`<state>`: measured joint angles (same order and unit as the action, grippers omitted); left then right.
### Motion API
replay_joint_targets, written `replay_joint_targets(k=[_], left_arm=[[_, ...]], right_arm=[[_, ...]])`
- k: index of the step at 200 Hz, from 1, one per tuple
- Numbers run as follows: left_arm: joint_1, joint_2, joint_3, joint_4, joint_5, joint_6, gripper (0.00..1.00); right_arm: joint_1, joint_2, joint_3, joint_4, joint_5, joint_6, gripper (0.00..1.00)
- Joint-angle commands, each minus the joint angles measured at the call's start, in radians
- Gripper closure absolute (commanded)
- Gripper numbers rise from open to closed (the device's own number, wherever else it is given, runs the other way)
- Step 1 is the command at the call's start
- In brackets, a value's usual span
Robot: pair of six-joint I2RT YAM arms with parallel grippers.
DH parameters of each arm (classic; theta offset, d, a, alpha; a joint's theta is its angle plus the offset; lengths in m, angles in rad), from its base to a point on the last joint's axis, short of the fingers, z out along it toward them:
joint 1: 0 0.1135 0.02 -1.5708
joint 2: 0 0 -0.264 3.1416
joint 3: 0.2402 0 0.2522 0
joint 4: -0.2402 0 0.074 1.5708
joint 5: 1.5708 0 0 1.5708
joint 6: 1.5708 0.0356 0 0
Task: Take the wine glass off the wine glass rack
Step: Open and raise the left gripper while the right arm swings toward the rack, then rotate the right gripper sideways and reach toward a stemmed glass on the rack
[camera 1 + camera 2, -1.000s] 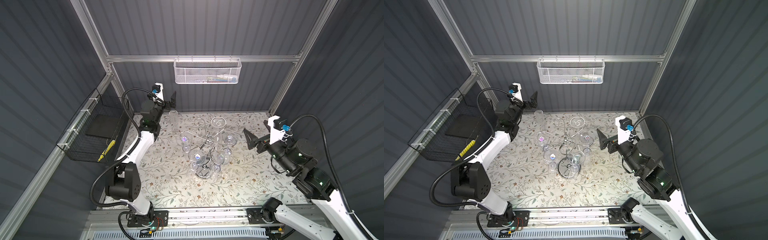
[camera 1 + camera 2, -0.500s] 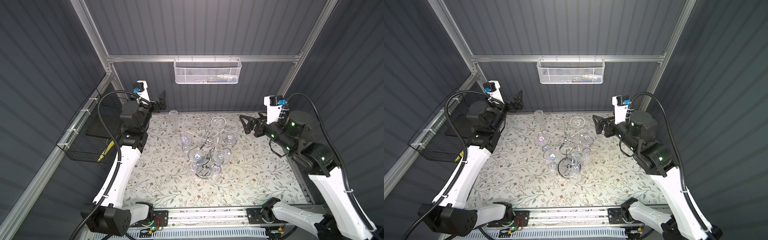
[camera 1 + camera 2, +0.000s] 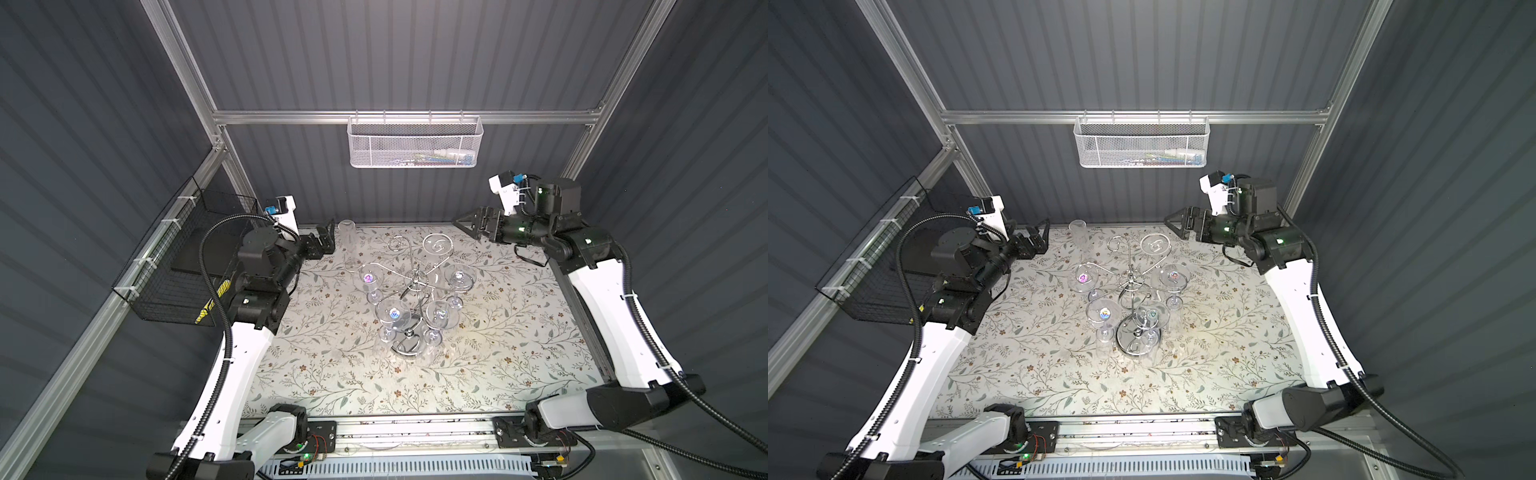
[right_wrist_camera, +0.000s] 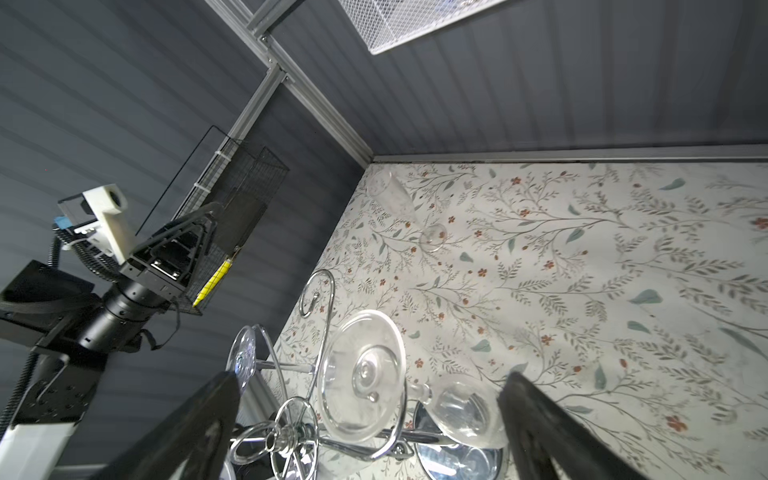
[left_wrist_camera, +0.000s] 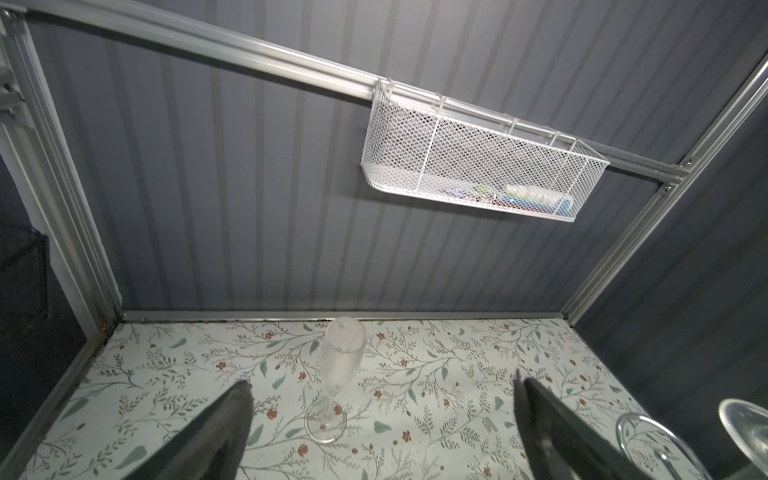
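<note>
My right gripper should move to close its fingers on the foot's edge [image 3: 445, 238] [image 4: 397, 344] of the wine glass that hangs at the back of the rack, nearest my right gripper.
The chrome wine glass rack [image 3: 415, 278] [image 3: 1131, 279] stands mid-table on its round mirrored base. Several clear wine glasses hang upside down from its curled arms, among them one on the left [image 3: 369, 277] and one on the right [image 3: 459, 276] [image 3: 1174, 275]. My left gripper [image 3: 325, 242] [image 3: 1038, 239] [image 5: 380, 386] hovers open and empty at the back left. My right gripper [image 3: 471, 224] [image 3: 1177, 224] [image 4: 370, 378] is open and empty at the back right, looking across the rack [image 4: 286, 432] at a hanging wine glass [image 4: 465, 411], apart from it.
A clear flute [image 3: 347, 245] [image 3: 1079, 239] [image 5: 340, 365] [image 4: 392, 199] stands upright on the floral table [image 3: 498, 332] beyond the left gripper. A white mesh basket [image 3: 415, 143] [image 5: 478, 166] hangs on the back rail. A black wire basket [image 3: 187, 266] [image 4: 241, 208] hangs on the left wall.
Both arms have moved mostly level. The right gripper moved from beside the rack toward the back and slightly left, toward the rear of the rack. The left gripper drew away from the back wall. Both stayed open.
</note>
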<state>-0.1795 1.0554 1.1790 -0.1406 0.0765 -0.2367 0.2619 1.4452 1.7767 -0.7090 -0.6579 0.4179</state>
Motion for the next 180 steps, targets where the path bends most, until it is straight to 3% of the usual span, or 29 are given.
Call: replay_joint_targets(k=[1, 56, 132, 180], left_arm=[[0.008, -0.024, -0.035, -0.047, 0.034, -0.049, 0.0], [0.008, -0.06, -0.066, -0.078, 0.037, -0.072, 0.0], [0.008, -0.109, -0.119, -0.107, 0.072, -0.096, 0.0], [0.007, -0.113, -0.126, -0.108, 0.088, -0.112, 0.0]], right_arm=[[-0.014, 0.045, 0.043, -0.012, -0.116, 0.027, 0.01], [-0.029, 0.188, 0.144, -0.051, -0.269, -0.008, 0.02], [-0.03, 0.325, 0.255, -0.188, -0.413, -0.018, 0.49], [-0.026, 0.355, 0.26, -0.222, -0.478, -0.035, 0.56]])
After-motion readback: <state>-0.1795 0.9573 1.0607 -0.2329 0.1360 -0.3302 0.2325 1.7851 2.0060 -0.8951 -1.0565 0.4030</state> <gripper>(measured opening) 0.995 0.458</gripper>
